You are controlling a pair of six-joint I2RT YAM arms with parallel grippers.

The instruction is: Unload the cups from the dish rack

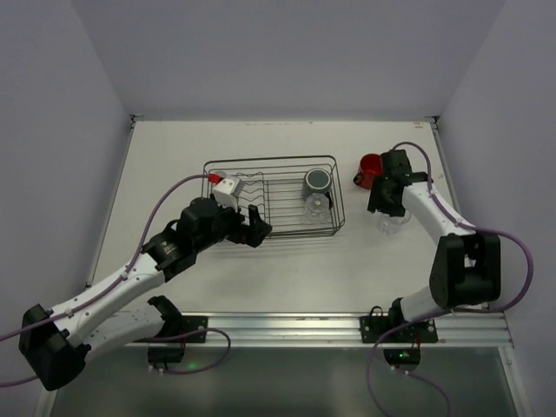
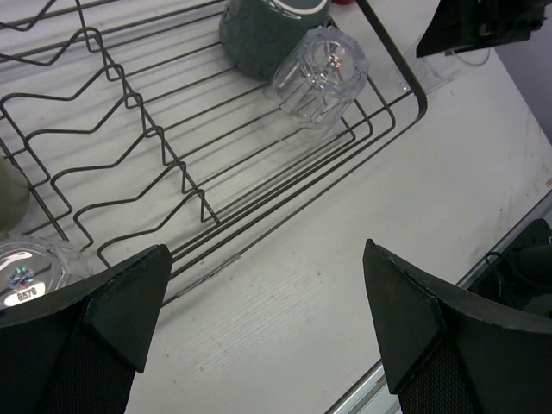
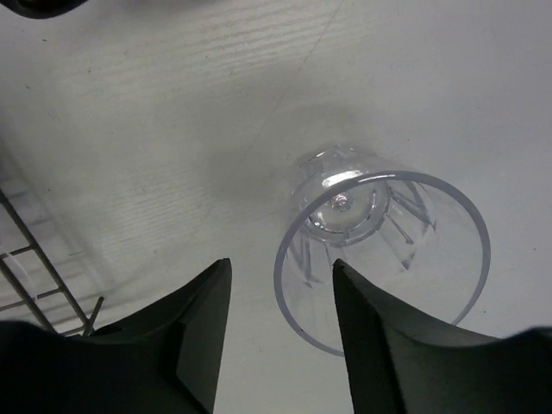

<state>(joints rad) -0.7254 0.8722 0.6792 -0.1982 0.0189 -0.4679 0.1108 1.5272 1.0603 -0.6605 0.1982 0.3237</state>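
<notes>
I will next move my left gripper to the clear glass beside the dark grey-green mug and close it around the glass's bottom end (image 1: 317, 202) (image 2: 339, 62).
The black wire dish rack (image 1: 274, 165) stands mid-table. In it are a dark grey-green mug (image 1: 316, 182) and a clear glass (image 1: 317, 205) upside down at the right end. My left gripper (image 1: 256, 228) hangs open and empty over the rack's front edge. The left wrist view shows the mug (image 2: 267, 30), that glass (image 2: 319, 73), another clear glass (image 2: 30, 267) and an olive-tan cup (image 2: 7, 194) in the rack (image 2: 129, 129). A red mug (image 1: 369, 170) stands on the table right of the rack. My right gripper (image 3: 280, 263) is open above an upright clear glass (image 3: 384, 250) on the table, its rim's near wall between the fingers.
The rack's corner wires (image 3: 34, 276) show at the left of the right wrist view. The table's metal front rail (image 1: 347, 323) runs along the near edge. White walls close in the table on three sides.
</notes>
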